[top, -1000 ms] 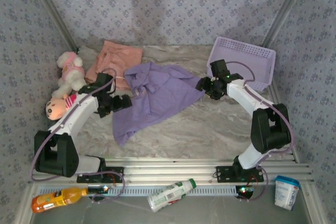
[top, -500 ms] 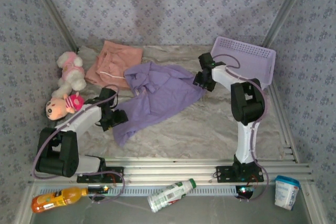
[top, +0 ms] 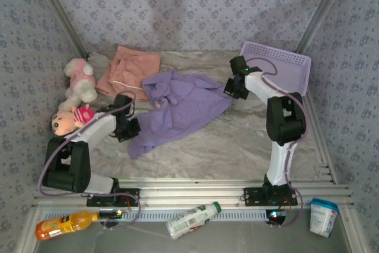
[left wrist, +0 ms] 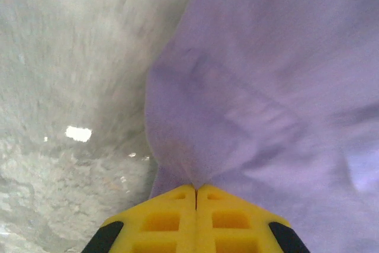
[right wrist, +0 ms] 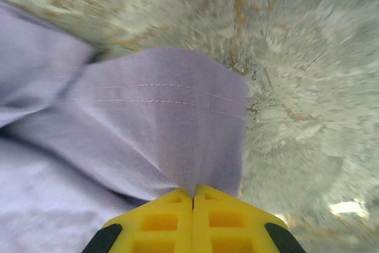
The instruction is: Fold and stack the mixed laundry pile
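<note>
The robot's right gripper should release the lavender shirt's hem on the bare table (top: 257,165) by the front rail, beside its own arm.
The lavender shirt (top: 177,108) lies rumpled across the middle of the table. My left gripper (top: 131,130) is shut on its near left edge; in the left wrist view the yellow fingertips (left wrist: 177,202) pinch a fold of the lavender shirt (left wrist: 266,87). My right gripper (top: 232,90) is shut on the shirt's far right edge, a stitched hem of the lavender shirt (right wrist: 166,117) caught between its yellow fingertips (right wrist: 210,205). The salmon-pink shorts (top: 129,70) lie flat at the back left, apart from both grippers.
A lavender mesh basket (top: 278,69) stands at the back right, close behind my right arm. Two plush toys (top: 76,96) lie along the left wall. On the front ledge lie an orange bottle (top: 62,224), a white bottle (top: 192,219) and a tub (top: 323,216).
Both grippers have closed on the shirt's edges. The left gripper dropped toward the near left edge; the right moved back toward the basket, and the right arm folded upright.
</note>
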